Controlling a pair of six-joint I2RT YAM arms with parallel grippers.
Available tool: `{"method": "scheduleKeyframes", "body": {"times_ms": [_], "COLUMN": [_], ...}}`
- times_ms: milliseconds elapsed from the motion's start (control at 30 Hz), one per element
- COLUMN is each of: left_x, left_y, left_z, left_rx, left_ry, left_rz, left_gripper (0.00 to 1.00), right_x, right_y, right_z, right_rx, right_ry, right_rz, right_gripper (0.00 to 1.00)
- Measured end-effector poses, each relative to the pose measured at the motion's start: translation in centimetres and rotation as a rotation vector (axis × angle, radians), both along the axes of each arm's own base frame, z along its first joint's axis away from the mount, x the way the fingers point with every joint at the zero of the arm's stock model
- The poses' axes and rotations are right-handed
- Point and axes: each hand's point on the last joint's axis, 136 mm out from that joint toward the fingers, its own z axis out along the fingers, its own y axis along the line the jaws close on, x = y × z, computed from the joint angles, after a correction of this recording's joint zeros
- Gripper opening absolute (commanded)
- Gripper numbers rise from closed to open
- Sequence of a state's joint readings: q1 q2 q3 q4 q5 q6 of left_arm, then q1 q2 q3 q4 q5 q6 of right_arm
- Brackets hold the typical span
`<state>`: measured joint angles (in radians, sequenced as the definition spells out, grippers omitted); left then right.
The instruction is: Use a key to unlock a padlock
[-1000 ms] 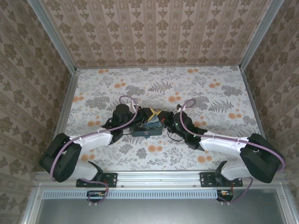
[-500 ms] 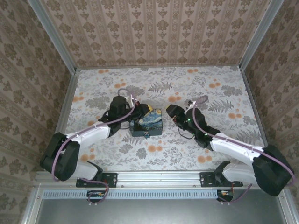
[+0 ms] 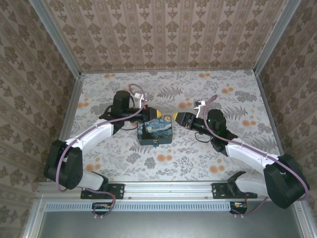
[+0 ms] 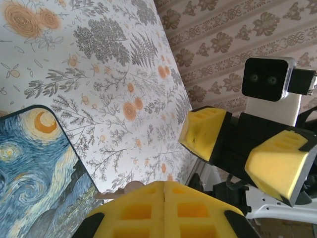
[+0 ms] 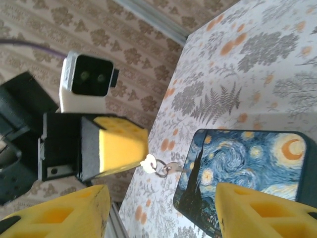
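Observation:
The ring hangs from the fingers of my left gripper, so next my right gripper takes the loose key end (image 5: 174, 167) before my left gripper opens for a new hold.
The key (image 5: 173, 168) is a small metal sliver on a ring with a white tab, and it sticks out of my left gripper (image 5: 134, 149), which is shut on it. The same key (image 4: 119, 192) pokes out to the left of the shut yellow pads (image 4: 148, 208). From above, my left gripper (image 3: 152, 115) hangs over the far left corner of the Starry Night box (image 3: 156, 130). My right gripper (image 3: 180, 119) faces it, open and holding nothing, with pads (image 4: 205, 131) spread apart. The tiny padlock (image 3: 155, 144) sits at the box's near side.
The dark-blue painted box (image 5: 257, 163) lies on the floral table (image 3: 223, 99) between both arms. Patterned walls and metal rails (image 3: 69, 114) close in the left, right and far sides.
Both grippers have lifted a little higher above the box's far edge. The left moved up-left, the right swung out to the right, and they now face each other.

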<state>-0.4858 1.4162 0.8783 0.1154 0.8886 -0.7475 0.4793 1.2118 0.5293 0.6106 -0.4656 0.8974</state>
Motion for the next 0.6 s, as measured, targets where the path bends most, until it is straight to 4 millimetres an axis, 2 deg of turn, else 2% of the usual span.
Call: {"method": "scheduleKeyframes", "body": {"times_ms": [400,600], "left_x": [-0.4,-0.5], "left_y": [-0.7,-1.0], "left_z": [0.8,0.9], "left_rx": [-0.043,-0.048], "left_ry": [-0.012,-0.011], "left_rz": [-0.042,-0.042], "left_gripper": [0.00,0.00], "right_x": [0.0,0.3], "right_y": [2.7,3.4], "right_z": [-2.5,-3.6], "right_rx": [0.006,0.007], "right_ry": [0.004,0.016], "right_rz": [0.103,0.112], "right_gripper": [0.54,0.52]}}
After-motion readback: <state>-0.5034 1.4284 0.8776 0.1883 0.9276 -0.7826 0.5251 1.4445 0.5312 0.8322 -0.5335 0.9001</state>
